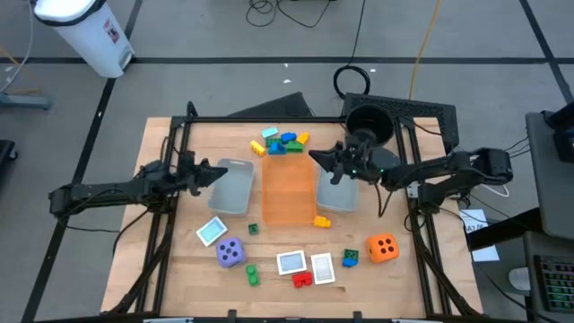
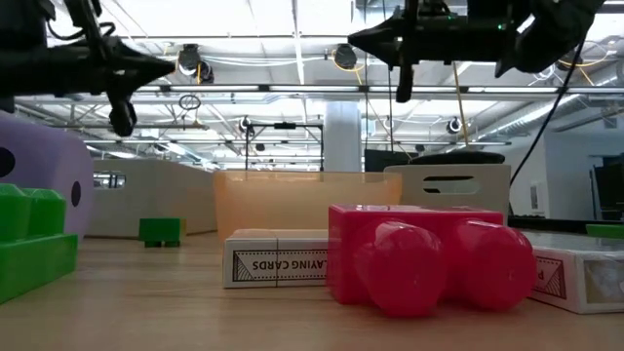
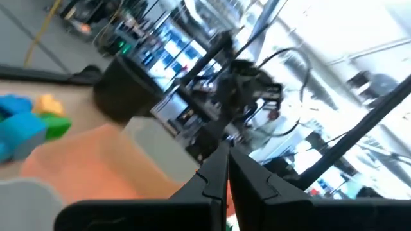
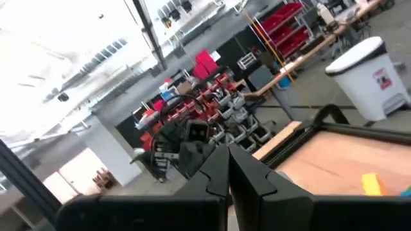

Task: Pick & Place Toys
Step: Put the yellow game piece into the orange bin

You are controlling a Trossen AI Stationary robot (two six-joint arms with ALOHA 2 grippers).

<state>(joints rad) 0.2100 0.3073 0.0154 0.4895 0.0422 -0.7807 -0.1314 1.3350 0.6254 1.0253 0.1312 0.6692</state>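
Note:
Next, my left gripper should go to the far cluster and close on the yellow brick (image 1: pixel 257 148) near the light blue brick.
Several coloured bricks (image 1: pixel 280 141) lie in a cluster at the table's far side. A yellow brick (image 1: pixel 321 220) lies beside the orange tray (image 1: pixel 287 193). Near the front lie a purple die (image 1: pixel 230 252), an orange die (image 1: pixel 383 248), whitish cards (image 1: pixel 291 262), a red brick (image 1: pixel 302 279) and a green brick (image 1: pixel 252 272). My left gripper (image 1: pixel 218 174) is shut and empty, raised over the left grey tray (image 1: pixel 235 193); its wrist view (image 3: pixel 226 157) shows the fingertips together. My right gripper (image 1: pixel 316 160) is shut and empty above the right grey tray (image 1: pixel 339 196); its fingertips also meet in its wrist view (image 4: pixel 228 154).
A black round bucket (image 1: pixel 368 121) stands at the far right, behind the right arm. The three trays stand side by side in the table's middle. In the low view the red brick (image 2: pixel 419 258) and a card box (image 2: pixel 278 261) lie close to the camera.

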